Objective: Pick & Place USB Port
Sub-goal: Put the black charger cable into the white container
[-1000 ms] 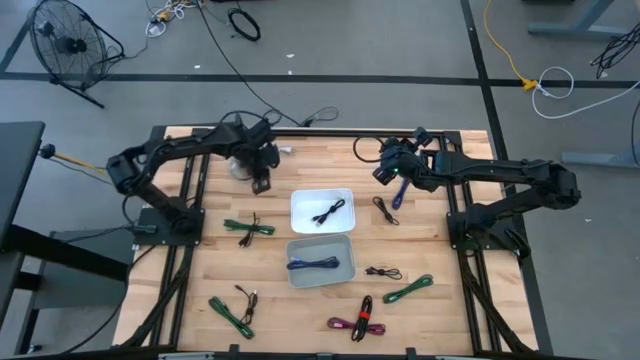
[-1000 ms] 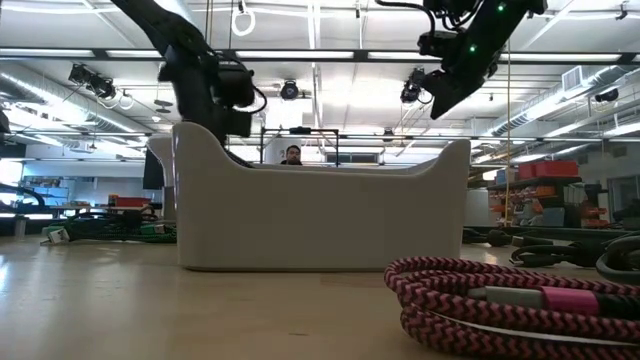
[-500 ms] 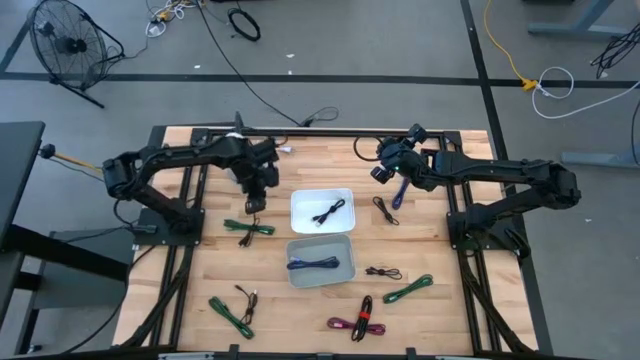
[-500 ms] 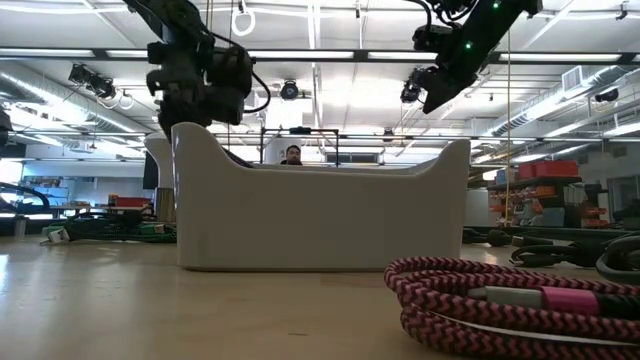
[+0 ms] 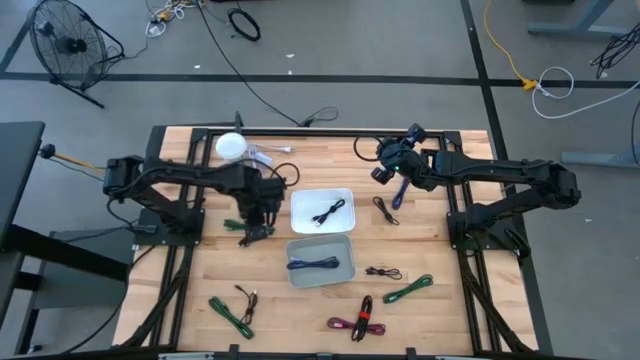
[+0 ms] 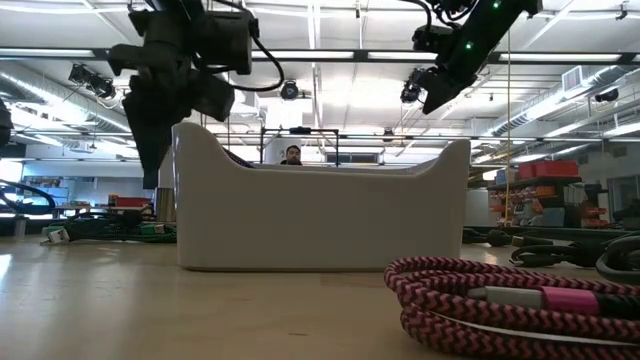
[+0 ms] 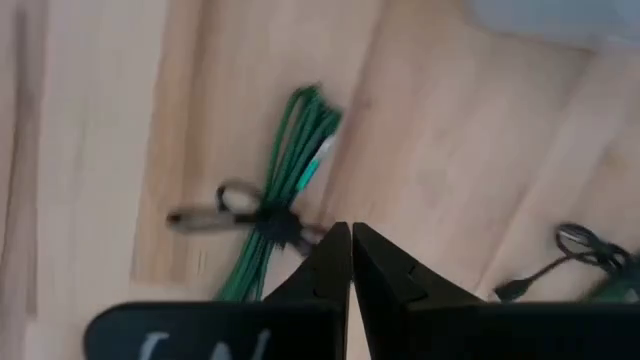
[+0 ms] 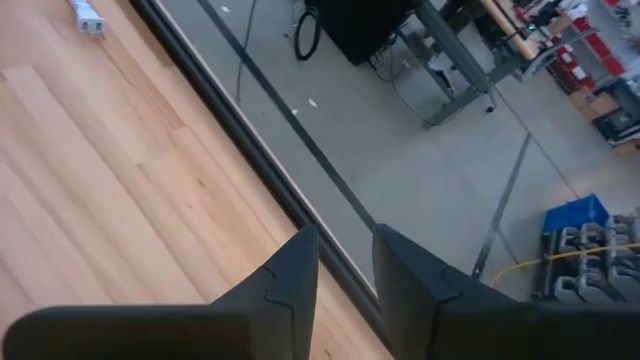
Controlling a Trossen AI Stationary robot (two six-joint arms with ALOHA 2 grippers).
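Observation:
I will open my left gripper, which is shut and empty beside the small black cable across the green bundle, and grip the small black cable's middle [image 7: 278,224].
A green cable bundle [image 5: 248,229], with a separate black cable lying across its middle, lies on the wooden table left of the white tray [image 5: 299,222]; it also shows in the left wrist view [image 7: 290,180]. My left gripper [image 5: 256,213] hangs just above it, fingers shut and empty [image 7: 350,236], pointing down [image 6: 150,165]. My right gripper [image 5: 384,168] is raised at the far right, slightly open and empty [image 8: 346,255]. The white tray holds a black cable [image 5: 330,211]. The grey tray [image 5: 347,277] holds a blue cable [image 5: 315,264].
Loose cables lie around: black [image 5: 385,210] and blue [image 5: 398,194] near my right gripper, black [image 5: 383,272], green [image 5: 408,290], magenta [image 5: 352,324], green [image 5: 230,315] and black [image 5: 247,297] nearer the front. A white round thing [image 5: 231,145] sits at the far left.
My left gripper has swung from the far side of the table toward the near edge, and now stands over the green cable bundle beside the white tray. Its fingers have stayed empty.

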